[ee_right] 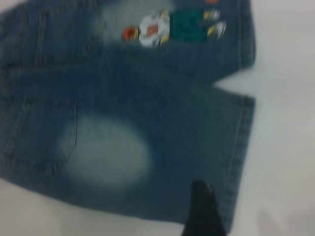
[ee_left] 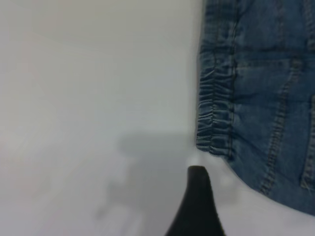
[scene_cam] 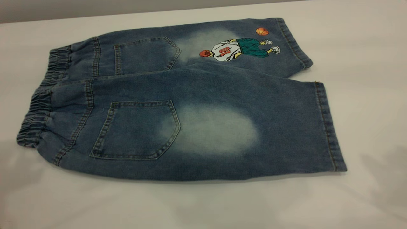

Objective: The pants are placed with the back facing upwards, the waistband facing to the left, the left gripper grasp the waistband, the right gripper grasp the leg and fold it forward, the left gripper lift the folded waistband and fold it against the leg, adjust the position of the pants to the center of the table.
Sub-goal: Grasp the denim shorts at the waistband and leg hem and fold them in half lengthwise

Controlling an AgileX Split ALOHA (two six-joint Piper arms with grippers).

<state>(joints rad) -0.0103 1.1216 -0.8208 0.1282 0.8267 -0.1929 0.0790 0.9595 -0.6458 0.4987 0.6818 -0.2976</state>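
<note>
I will next use my right gripper to grab the stitched hem (scene_cam: pixel 330 156) (ee_right: pixel 221 204) near its front corner, on the front leg of the pants with the plain pale patch.
The pants (scene_cam: pixel 190 105) lie flat on the white table (scene_cam: pixel 365 63), back up, with two patch pockets showing. The ruched waistband (scene_cam: pixel 38 108) is at the left. The leg (scene_cam: pixel 254 133) with the plain pale patch lies nearest the front; the cartoon-print leg (scene_cam: pixel 241 47) lies behind it. Neither arm shows in the exterior view. In the left wrist view a black part of my left gripper (ee_left: pixel 199 206) hovers over bare table just off the front corner of the waistband (ee_left: pixel 214 113). My right gripper (ee_right: pixel 204 214) hangs over the leg (ee_right: pixel 147 147), close to its stitched hem (ee_right: pixel 238 157).
Bare white tabletop (scene_cam: pixel 203 206) surrounds the pants on all sides, with the widest strip at the right. The table's far edge (scene_cam: pixel 127 12) runs along the back, against a grey wall.
</note>
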